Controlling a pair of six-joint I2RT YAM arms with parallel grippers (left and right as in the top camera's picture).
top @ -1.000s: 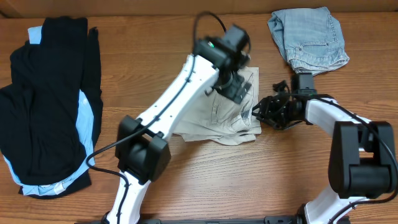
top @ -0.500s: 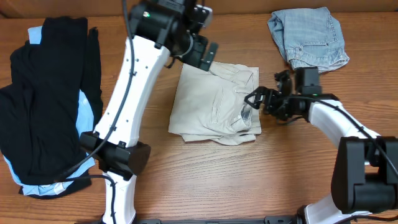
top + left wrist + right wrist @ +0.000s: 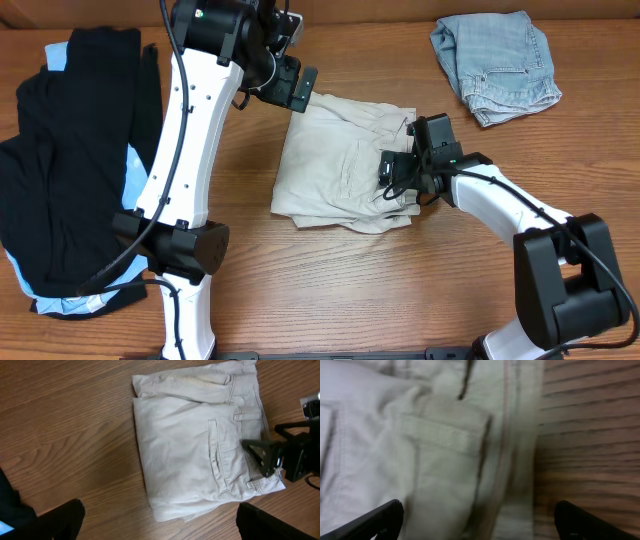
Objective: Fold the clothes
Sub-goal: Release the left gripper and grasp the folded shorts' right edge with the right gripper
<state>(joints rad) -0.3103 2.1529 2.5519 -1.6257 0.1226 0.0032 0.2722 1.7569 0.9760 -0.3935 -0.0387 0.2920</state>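
Note:
My right gripper is to pinch both layers (image 3: 489,482) before it carries them to the denim shorts, as the beige shorts' upper waistband edge lies short of the lower one.
The beige shorts (image 3: 345,170) lie folded in a rough rectangle mid-table, back pocket and waistband up. My left gripper (image 3: 290,85) hangs open above their far left corner, holding nothing; in the left wrist view the shorts (image 3: 200,435) lie below the wide-apart fingers of the left gripper (image 3: 160,525). My right gripper (image 3: 395,175) is open, low over the shorts' right waistband edge. The right wrist view shows a belt loop and seams of the shorts (image 3: 445,445) close under the right gripper (image 3: 477,522); I cannot tell whether it touches. The right gripper (image 3: 280,455) also shows in the left wrist view.
A pile of black and light-blue garments (image 3: 80,150) covers the table's left side. Faded denim shorts (image 3: 497,60) lie bunched at the back right. Bare wooden table (image 3: 400,290) runs along the front, and wood (image 3: 590,435) shows right of the waistband.
My left arm has risen and swung back and left off the beige shorts. My right gripper has opened wide and slid left onto the shorts' waistband edge.

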